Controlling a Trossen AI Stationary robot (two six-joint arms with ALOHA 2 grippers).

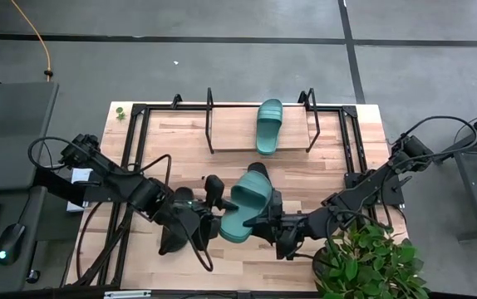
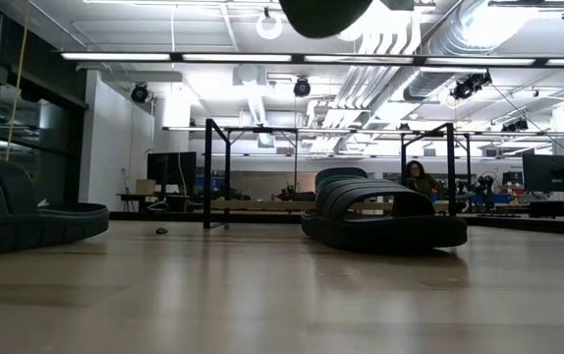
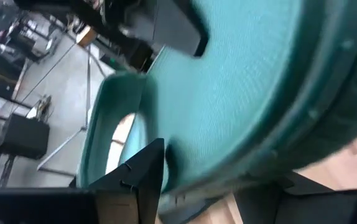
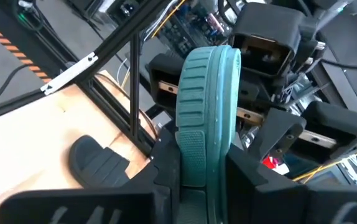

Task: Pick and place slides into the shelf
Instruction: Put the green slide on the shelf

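Observation:
I can see that the held teal slide is crooked to the shelf, so next I open my right gripper while my left gripper turns it straight, then pinch its heel edge (image 1: 245,234) with my right gripper.
One teal slide (image 1: 269,124) lies sole-down on the shelf's wooden board (image 1: 234,133), between its black end bars. A second teal slide (image 1: 247,203) hangs over the table's near middle, held from its right side. My left gripper (image 1: 218,218) is open at its left side and my right gripper (image 1: 266,218) is shut on its right side. In the low view two black slides (image 2: 380,221) (image 2: 27,216) rest on the tabletop. In the right wrist view one black slide (image 4: 94,163) lies on the wood below the held one. My left gripper has its two fingers (image 3: 142,177) open at the teal slide's side edge (image 3: 185,168), behind the strap. It comes in from the table's left, slanting down. The slide is lifted clear of the table. My right gripper pinches the same slide, seen edge-on in its wrist view, with one finger (image 4: 166,171) against each face of the sole (image 4: 194,155). It reaches in roughly level from the table's right. The slide stands clear of the wood.
A black metal frame (image 1: 135,149) runs along the table's left and right sides. A green potted plant (image 1: 367,262) stands at the near right corner beside my right arm. Bare wood lies between the shelf and the grippers.

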